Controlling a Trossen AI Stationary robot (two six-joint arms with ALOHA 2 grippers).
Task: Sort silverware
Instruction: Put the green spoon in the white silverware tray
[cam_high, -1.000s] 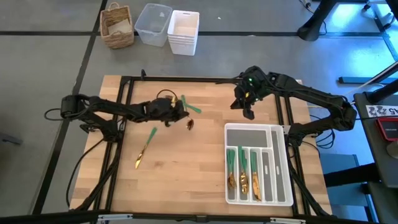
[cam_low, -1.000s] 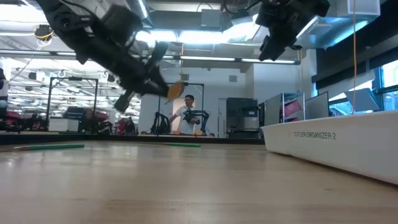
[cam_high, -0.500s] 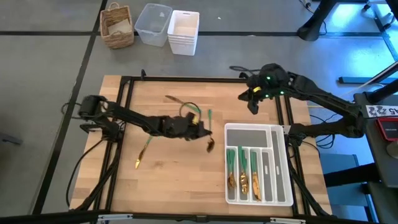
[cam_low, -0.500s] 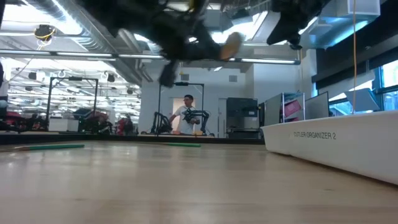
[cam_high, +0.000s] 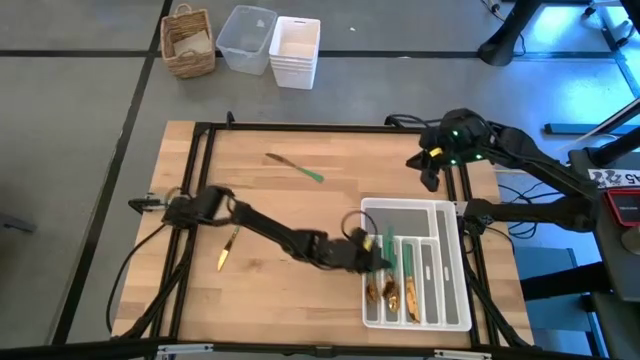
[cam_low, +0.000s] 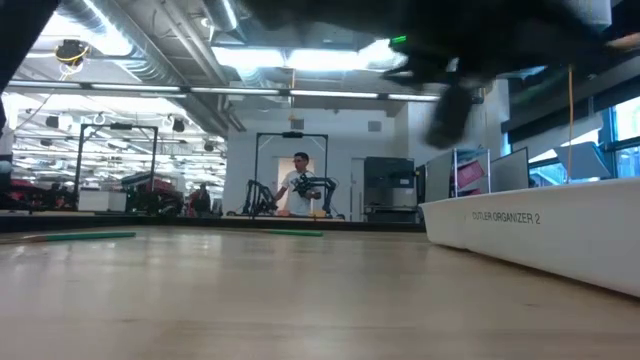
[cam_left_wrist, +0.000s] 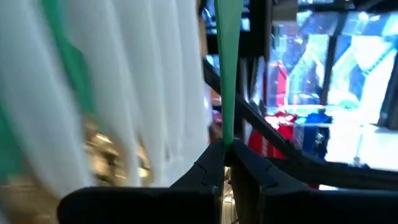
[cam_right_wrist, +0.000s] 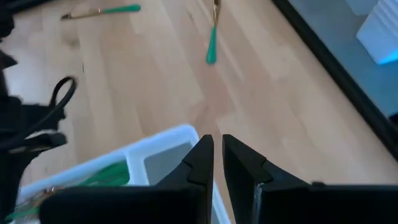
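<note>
The green-handled piece will be released from my left gripper beside the shiny gold spoon (cam_high: 390, 279) (cam_left_wrist: 98, 127), within the slim compartment of the white tray, where I should let it go.
My left gripper (cam_high: 368, 252) reaches over the left side of the white cutlery tray (cam_high: 450, 262) and is shut on a green-handled piece of silverware (cam_left_wrist: 226, 74); its head is hidden. Several gold-and-green pieces (cam_high: 392, 288) lie in the tray's compartments. Two more lie flat on the wooden table: one at the far middle (cam_high: 296, 167), one at the left (cam_high: 229, 247). My right gripper (cam_high: 431, 178) is part open and empty, beyond the tray's far edge; its wrist view (cam_right_wrist: 215, 152) looks down on the tray's corner (cam_right_wrist: 163, 142). My left gripper pinches the green handle (cam_left_wrist: 225, 138) between its two fingers. The handle runs crosswise to the fingers. The piece is over the tray's slim compartments; whether it touches the tray, I cannot tell.
A wicker basket (cam_high: 189, 41), a clear tub (cam_high: 246, 38) and a white bin (cam_high: 295, 50) stand on the floor beyond the table's far edge. A black frame (cam_high: 200, 180) runs round the tabletop. The low view shows the tray's wall (cam_low: 540, 235) at the right and people far behind.
My left gripper has carried the piece from the table's middle toward the right and near edges, to above the tray's left side. My right gripper has drawn back toward the table's right edge, staying part open.
</note>
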